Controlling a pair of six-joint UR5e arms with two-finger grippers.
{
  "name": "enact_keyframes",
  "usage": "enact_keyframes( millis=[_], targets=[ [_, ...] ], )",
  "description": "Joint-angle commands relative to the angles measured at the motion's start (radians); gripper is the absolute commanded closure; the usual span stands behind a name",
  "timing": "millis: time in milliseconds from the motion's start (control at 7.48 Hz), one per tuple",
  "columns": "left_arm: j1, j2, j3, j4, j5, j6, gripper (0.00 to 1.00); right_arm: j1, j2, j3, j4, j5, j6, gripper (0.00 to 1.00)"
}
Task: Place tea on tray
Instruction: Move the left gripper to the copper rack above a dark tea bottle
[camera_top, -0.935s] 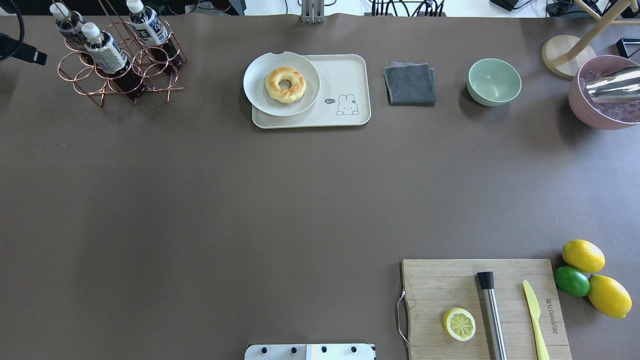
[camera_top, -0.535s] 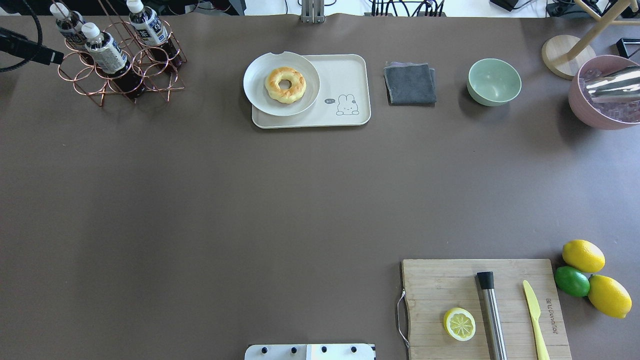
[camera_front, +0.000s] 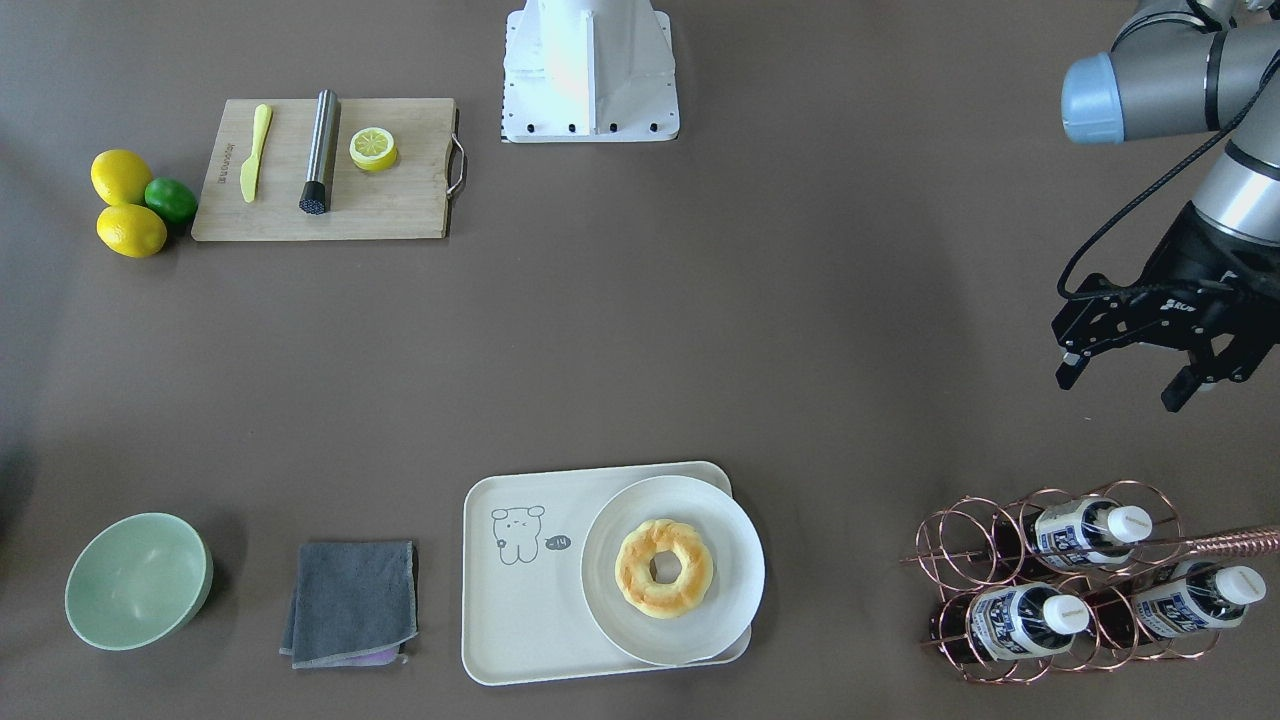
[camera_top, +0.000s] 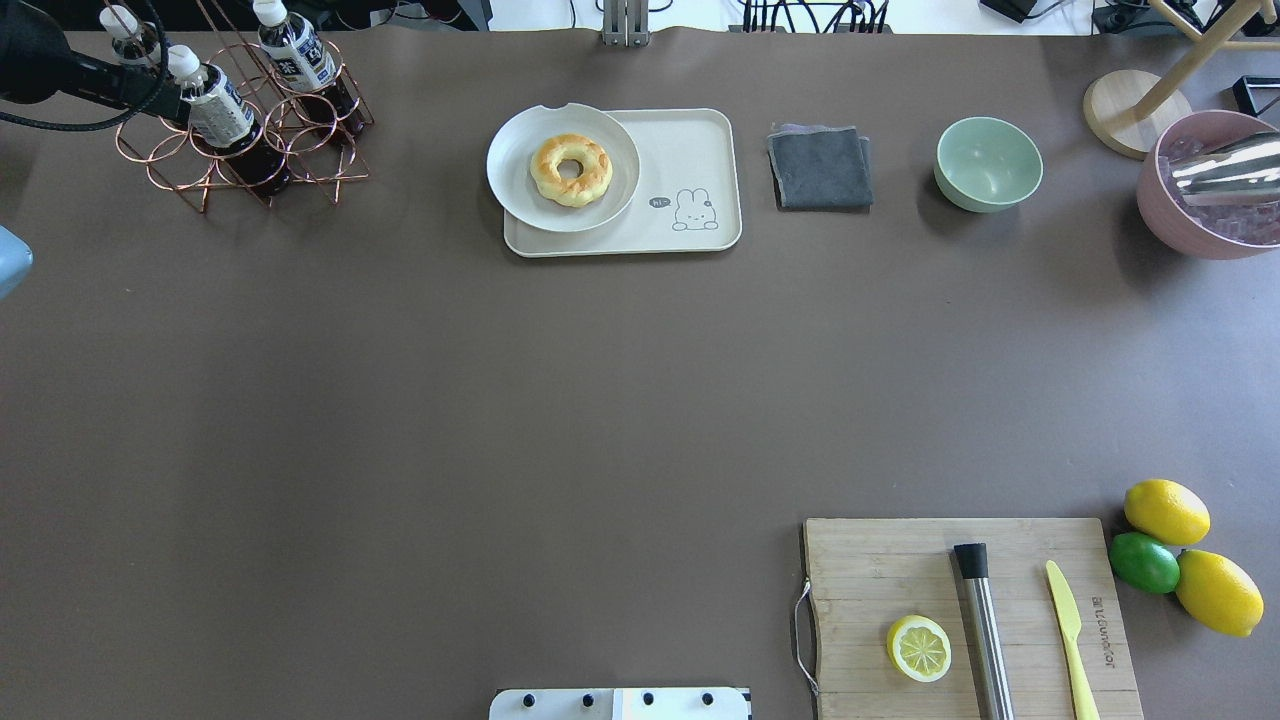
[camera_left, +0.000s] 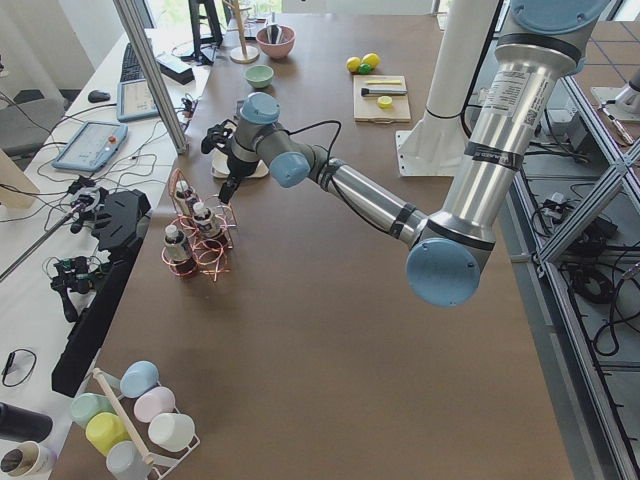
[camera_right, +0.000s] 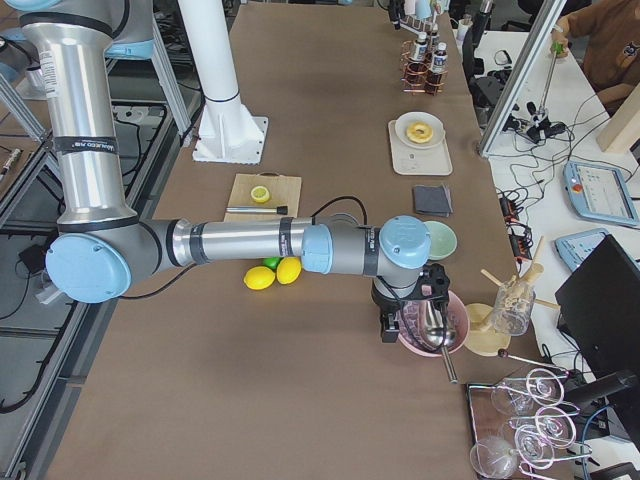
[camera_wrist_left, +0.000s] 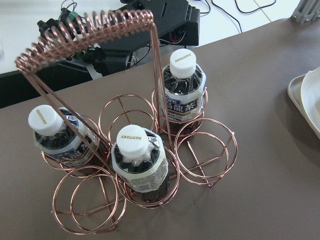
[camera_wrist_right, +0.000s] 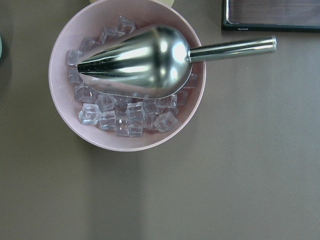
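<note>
The middle tea bottle sits between two empty rings of the copper wire rack. I will close my left gripper on its white cap (camera_front: 1129, 523) (camera_wrist_left: 132, 141).
Three alike tea bottles stand in a copper wire rack (camera_wrist_left: 200, 150): one at the back (camera_wrist_left: 182, 92), one in the middle (camera_wrist_left: 137, 162), one on the left (camera_wrist_left: 57, 137). The rack shows at the overhead view's far left (camera_top: 240, 150) and in the front view (camera_front: 1050, 580). The cream tray (camera_front: 520, 620) with the rabbit drawing holds a round white plate (camera_front: 672, 570) with a donut; its bare part (camera_top: 690, 150) is beside the plate. My left gripper (camera_front: 1120, 388) is open and empty, hovering above and beside the rack. My right gripper (camera_right: 410, 320) hangs over a pink ice bowl, open and empty.
A grey cloth (camera_top: 820, 166) and a green bowl (camera_top: 988, 163) lie right of the tray. The pink bowl (camera_wrist_right: 65, 115) holds ice and a metal scoop (camera_wrist_right: 140, 62). A cutting board (camera_top: 880, 560) with a lemon half, muddler and knife is near the base, with lemons and a lime beside it.
My left arm has moved in from the overhead view's left edge toward the bottle rack and now overlaps its left side. Nothing on the table has moved.
</note>
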Motion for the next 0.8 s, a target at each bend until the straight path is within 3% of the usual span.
enact_keyframes(
  millis=[0, 267, 668],
  targets=[
    [0.019, -0.047, 0.054, 0.024, 0.003, -0.045, 0.02, 0.0, -0.008, 0.001, 0.0, 0.002, 0.0, 0.0],
    [0.018, -0.108, 0.113, 0.021, 0.021, -0.101, 0.02, 0.0, -0.014, 0.002, 0.0, 0.005, -0.002, 0.0],
    [0.015, -0.111, 0.168, -0.009, 0.119, -0.103, 0.04, 0.0, -0.01, 0.004, 0.001, 0.007, 0.002, 0.0]
  ],
)
